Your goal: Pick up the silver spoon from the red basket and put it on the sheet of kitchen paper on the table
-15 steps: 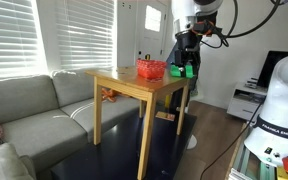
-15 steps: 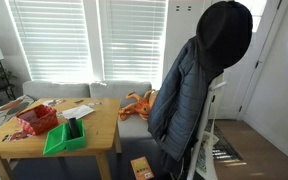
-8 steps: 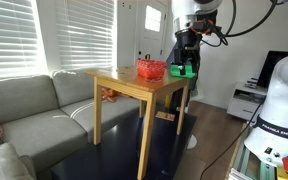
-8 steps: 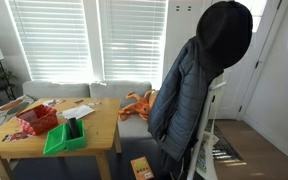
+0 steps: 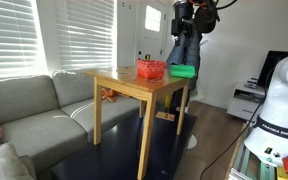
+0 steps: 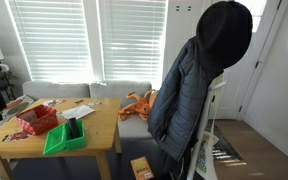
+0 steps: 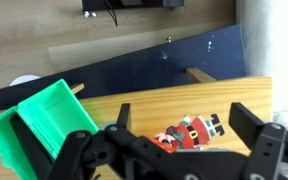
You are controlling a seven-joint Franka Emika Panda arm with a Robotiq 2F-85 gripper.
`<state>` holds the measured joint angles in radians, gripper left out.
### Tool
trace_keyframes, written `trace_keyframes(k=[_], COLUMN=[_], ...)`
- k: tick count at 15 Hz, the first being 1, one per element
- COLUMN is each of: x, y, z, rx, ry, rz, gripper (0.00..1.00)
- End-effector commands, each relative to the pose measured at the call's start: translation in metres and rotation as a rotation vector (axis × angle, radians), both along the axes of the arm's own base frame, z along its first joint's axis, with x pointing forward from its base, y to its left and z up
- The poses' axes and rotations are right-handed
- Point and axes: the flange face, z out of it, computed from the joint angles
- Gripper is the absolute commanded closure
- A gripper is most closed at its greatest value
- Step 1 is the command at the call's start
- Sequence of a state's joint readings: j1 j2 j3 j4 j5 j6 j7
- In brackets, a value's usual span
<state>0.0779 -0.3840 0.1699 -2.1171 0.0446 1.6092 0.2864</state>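
My gripper should go down next into the red basket (image 5: 154,65) beside the green container and close on the silver spoon there.
The red basket (image 5: 150,69) stands on the wooden table (image 5: 124,84) and also shows in an exterior view (image 6: 38,119). The silver spoon is too small to make out in any view. A pale sheet, perhaps the kitchen paper (image 6: 81,110), lies on the table behind the basket. My gripper (image 5: 187,18) hangs high above the far end of the table. In the wrist view its fingers (image 7: 184,122) are open and empty, with the table far below them.
A flat green container (image 5: 182,71) (image 6: 63,136) (image 7: 39,120) sits next to the basket. A small Santa figure (image 7: 189,130) lies on the wood. A grey sofa (image 5: 29,110) flanks the table. A coat stand with a dark jacket (image 6: 199,80) is nearby.
My gripper has risen from table height beside the green container to high above the table. The arm now shows at the left edge of an exterior view.
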Motion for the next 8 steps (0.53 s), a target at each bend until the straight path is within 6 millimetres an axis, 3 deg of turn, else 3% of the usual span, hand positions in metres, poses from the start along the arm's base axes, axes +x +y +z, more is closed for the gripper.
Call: trace_keyframes(k=[1, 8], x=[0.043, 0.102], y=[-0.008, -0.027], z=[0.023, 0.017], rx=[-0.012, -0.011], ry=[-0.004, -0.053], rz=[0.075, 0.135], gripper=[0.0, 0.0])
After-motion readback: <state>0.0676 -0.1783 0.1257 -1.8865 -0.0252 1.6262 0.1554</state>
